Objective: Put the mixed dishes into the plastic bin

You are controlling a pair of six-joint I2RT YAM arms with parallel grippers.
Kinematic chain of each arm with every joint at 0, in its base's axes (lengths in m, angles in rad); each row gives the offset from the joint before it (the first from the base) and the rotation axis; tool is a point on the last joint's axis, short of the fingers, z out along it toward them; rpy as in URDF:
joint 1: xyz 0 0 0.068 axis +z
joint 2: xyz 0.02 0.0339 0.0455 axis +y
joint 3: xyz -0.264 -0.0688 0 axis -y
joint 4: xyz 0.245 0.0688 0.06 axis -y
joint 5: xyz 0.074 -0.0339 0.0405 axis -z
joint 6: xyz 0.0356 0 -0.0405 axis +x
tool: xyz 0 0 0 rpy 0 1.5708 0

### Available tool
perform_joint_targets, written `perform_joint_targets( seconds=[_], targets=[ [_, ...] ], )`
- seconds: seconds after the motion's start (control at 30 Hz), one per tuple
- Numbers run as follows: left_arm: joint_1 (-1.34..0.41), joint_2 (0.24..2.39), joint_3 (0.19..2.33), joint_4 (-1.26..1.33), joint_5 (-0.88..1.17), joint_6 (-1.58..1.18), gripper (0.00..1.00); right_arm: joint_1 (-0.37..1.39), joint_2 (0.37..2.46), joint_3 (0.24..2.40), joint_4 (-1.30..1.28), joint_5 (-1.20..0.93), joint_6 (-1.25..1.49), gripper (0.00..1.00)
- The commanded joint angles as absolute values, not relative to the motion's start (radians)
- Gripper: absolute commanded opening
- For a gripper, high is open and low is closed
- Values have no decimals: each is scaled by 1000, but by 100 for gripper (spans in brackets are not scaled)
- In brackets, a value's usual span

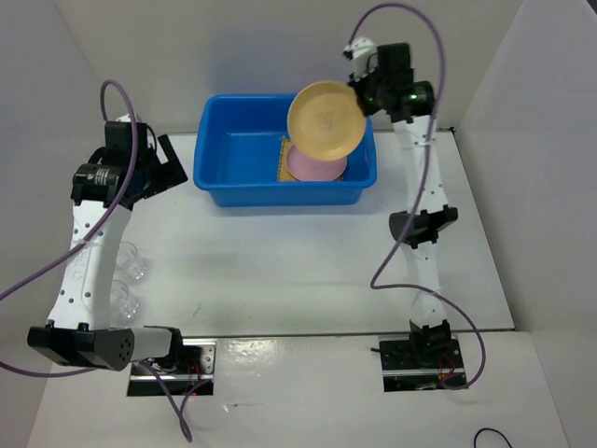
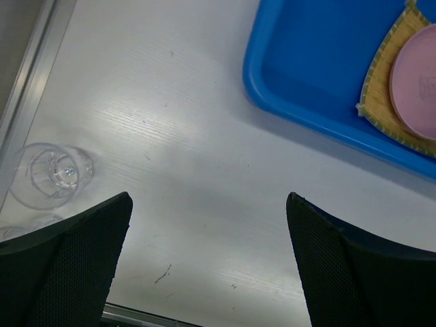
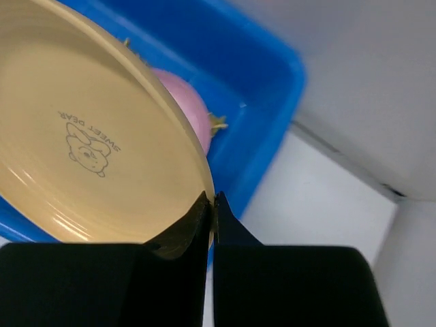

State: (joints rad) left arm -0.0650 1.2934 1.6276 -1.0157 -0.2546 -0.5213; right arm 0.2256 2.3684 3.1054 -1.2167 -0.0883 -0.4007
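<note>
Next, my left gripper will go to the clear cup nearer the blue plastic bin and close on the cup's rim [image 1: 136, 253] [image 2: 78, 181], facing the table's middle.
My right gripper [image 1: 359, 89] is shut on the rim of the tan-orange plate [image 1: 326, 119], holding it tilted above the right part of the blue plastic bin [image 1: 233, 177]. In the right wrist view its jaws [image 3: 212, 199] pinch the plate's edge [image 3: 82, 136]. The pink plate [image 1: 312, 166] lies in the bin on the yellow woven mat [image 1: 282, 161]. Two clear cups [image 1: 135, 266] [image 1: 121, 297] stand on the table at the left, beside the left arm. My left gripper [image 1: 163, 163] hangs open and empty left of the bin, over bare table [image 2: 209, 199], with both cups [image 2: 48, 174] to its left.
White walls enclose the table at the back and on both sides. The left wall's foot [image 2: 27, 82] runs close to the cups. The bin's left half [image 2: 306, 68] holds nothing. Both arm bases sit at the near edge.
</note>
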Motion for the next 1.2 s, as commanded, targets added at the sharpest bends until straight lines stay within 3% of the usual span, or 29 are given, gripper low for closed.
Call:
perform_joint_targets(
  seconds=[0.0,0.53,0.63,0.7,0.87,0.93,1.0,1.07,1.1,1.17],
  targets=[
    [-25,1238,1614,-1041,-221,-494,100,256,2460,3134,-1232,-81,-376,0],
    [95,1086,1412,-1117,-241,-523,100,255,2762,3134,-1039,-78,-341,2],
    [95,1074,1397,-1117,-250,-523,100,235,2777,3134,-1017,-78,-330,11],
    [95,1074,1387,-1117,-250,-523,100,224,2787,3134,-1008,-78,-330,22],
    [104,1092,1387,-1108,-270,-523,100,213,2787,3134,-985,-58,-321,25],
    [104,1112,1387,-1097,-270,-523,100,213,2778,3134,-973,-46,-321,41],
    [113,1124,1396,-1097,-281,-514,88,213,2757,3134,-986,-34,-310,57],
    [124,1149,1408,-1097,-293,-505,74,213,2702,3134,-1046,-57,-310,64],
    [124,1149,1417,-1097,-308,-505,74,213,2679,3134,-1080,-78,-298,71],
    [135,1175,1417,-1097,-334,-514,74,213,2607,3134,-1212,-147,-298,73]
  ],
)
